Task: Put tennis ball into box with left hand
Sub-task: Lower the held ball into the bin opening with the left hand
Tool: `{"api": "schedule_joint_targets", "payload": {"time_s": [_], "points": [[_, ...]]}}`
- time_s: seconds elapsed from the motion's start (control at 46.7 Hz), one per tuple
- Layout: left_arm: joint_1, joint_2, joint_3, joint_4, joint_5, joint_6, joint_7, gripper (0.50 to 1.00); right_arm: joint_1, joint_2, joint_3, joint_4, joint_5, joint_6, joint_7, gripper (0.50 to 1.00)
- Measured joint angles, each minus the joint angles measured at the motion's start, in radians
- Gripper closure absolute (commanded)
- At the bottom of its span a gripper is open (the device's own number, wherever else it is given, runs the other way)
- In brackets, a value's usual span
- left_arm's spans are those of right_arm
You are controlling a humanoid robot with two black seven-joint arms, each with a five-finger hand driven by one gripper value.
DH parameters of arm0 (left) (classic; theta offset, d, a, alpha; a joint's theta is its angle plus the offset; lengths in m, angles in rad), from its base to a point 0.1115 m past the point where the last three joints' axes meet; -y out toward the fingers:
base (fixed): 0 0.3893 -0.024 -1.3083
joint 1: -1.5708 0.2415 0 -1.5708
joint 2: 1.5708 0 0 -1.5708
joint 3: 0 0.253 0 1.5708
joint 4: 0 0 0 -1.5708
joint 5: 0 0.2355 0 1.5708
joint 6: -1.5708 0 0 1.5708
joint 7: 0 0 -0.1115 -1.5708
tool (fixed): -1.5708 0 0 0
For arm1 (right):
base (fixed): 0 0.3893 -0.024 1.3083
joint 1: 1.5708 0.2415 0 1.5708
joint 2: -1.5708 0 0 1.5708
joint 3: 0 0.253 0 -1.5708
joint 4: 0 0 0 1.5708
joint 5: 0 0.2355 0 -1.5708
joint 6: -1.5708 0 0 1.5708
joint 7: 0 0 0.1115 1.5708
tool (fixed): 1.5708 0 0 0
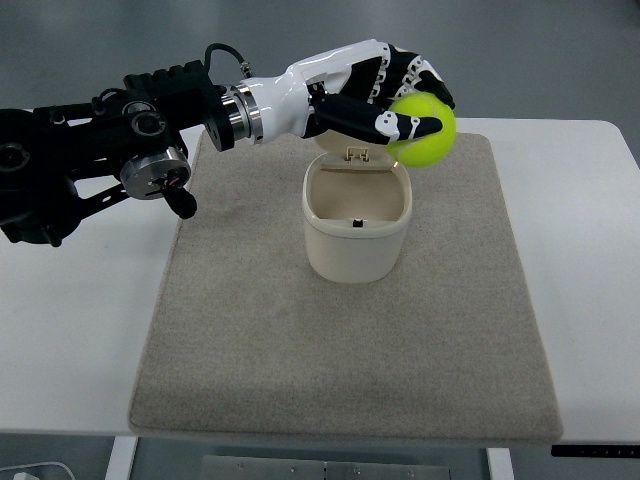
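Observation:
The tennis ball, held in the air above the right side of the box, will drop from my left gripper inside the open cream box [371, 214], near the box's front side.
A yellow-green tennis ball [428, 133] hangs in the air, held in my left hand [405, 95], whose black and white fingers curl over its top and left side. The hand and ball sit above the right side of the cream box [356, 250], an open round-cornered container with its lid tipped back at the far rim. The inside of the box looks bare. My left arm [120, 160] reaches in from the left edge, across the upper left of the picture. My right arm does not show.
The box stands on a beige felt mat [340, 360] that covers most of a white table [60, 350]. The table's front edge runs along the bottom of the picture.

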Motion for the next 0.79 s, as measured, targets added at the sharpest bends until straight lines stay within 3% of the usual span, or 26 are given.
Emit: {"api": "schedule_joint_targets", "payload": {"time_s": [0.407,0.792], "points": [[-0.006,0.072,0.083,-0.001,0.039,-0.003,0.002,1.0,0.0,0.0,0.0,0.0,0.0,-0.001,0.0,0.562],[0.008,0.075,0.126,0.015,0.058,-0.001,0.001,1.0,0.0,0.0,0.0,0.0,0.0,0.0,0.0,0.562]]}}
